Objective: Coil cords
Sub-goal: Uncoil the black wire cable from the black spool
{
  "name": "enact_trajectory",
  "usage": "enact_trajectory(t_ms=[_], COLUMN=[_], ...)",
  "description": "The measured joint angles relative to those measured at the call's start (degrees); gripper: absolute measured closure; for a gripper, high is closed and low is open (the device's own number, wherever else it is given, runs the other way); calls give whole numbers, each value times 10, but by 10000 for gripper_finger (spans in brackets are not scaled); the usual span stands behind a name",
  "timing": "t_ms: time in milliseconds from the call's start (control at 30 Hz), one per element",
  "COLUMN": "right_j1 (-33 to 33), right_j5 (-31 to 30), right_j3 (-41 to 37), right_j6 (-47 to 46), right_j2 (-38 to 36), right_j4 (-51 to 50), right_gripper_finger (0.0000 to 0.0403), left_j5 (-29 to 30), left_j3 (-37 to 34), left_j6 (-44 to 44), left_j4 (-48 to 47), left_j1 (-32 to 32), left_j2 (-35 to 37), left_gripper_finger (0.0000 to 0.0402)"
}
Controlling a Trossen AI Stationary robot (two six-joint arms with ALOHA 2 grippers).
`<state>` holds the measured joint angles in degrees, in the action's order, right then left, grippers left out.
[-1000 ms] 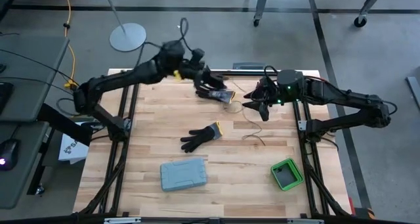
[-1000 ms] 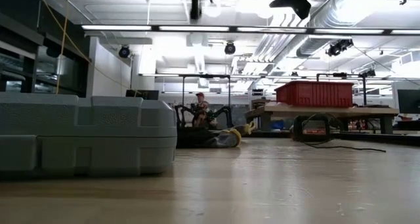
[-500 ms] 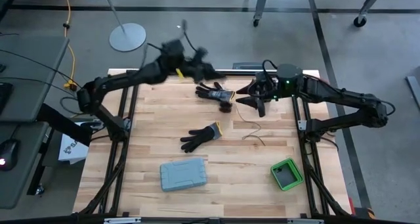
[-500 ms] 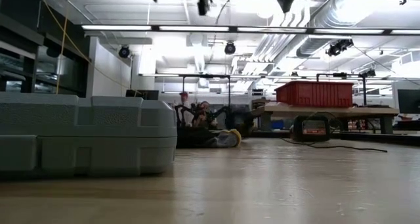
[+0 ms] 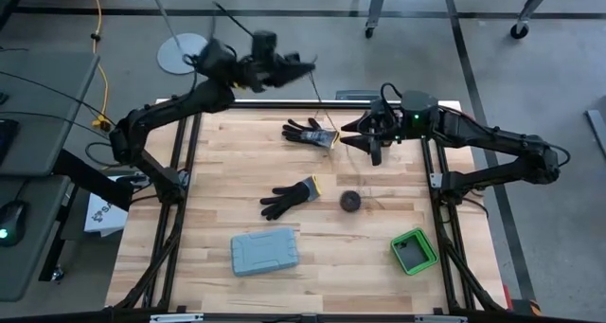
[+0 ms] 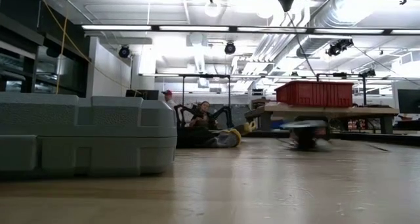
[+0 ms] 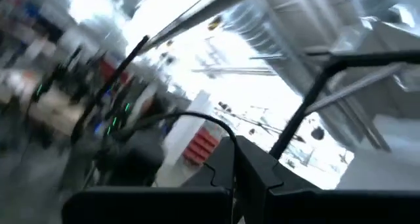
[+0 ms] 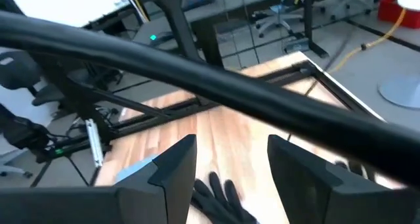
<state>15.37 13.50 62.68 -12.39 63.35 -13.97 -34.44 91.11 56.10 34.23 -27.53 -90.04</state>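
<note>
My right gripper goes down next to close on the thin cord near the small black coil [image 5: 350,201] beside the centre glove.
The cord is a very thin dark wire [image 5: 322,110]. It runs from my left gripper [image 5: 305,65] down to a small black spool [image 5: 351,201] on the table's right centre. The spool shows blurred in the low view [image 6: 305,133], with the cord rising straight from it. My left gripper is raised high over the table's far edge and is shut on the cord [image 7: 197,117]. My right gripper [image 5: 358,140] is open above the far right part of the table, its fingers [image 8: 177,165] apart. A dark blurred band crosses the right wrist view above them. My left gripper pinches the thin cord [image 7: 226,137] between its two shut fingers, and the cord comes out at their free ends. The gripper is high above the table. The cord runs in a straight line down toward the spool, which is on the table.
Two black gloves lie on the table, one at the far middle [image 5: 311,133] and one at the centre [image 5: 289,197]. A grey case [image 5: 265,251] stands near the front, and fills the left of the low view [image 6: 85,135]. A green box [image 5: 413,251] is at the front right. People sit in the room behind [image 6: 200,115].
My left gripper has risen and gone toward the table's far left, from the far glove to above the far edge, drawing the cord up with it. Part of the cord still lies on the table; the spool now shows nearer the front, blurred.
</note>
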Motion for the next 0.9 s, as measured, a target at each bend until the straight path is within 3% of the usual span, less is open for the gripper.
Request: enact_trajectory(t_ms=[133,267,467,900], right_j1=[1,1,4,-15], right_j5=[-14,-41,-31,71], right_j3=[19,40,47,46], right_j6=[4,26,33,168], right_j2=[0,0,13,196], right_j4=[0,-11,-70,-328], right_gripper_finger=[222,222,222,222], left_j5=[36,29,32,33], left_j3=[64,96,118,125], left_j6=[-88,-148,-155,-158], left_j4=[-20,-81,-110,-101], left_j1=[-16,-36,-85,-151], left_j2=[4,2,3,4], left_gripper_finger=[401,401,401,401])
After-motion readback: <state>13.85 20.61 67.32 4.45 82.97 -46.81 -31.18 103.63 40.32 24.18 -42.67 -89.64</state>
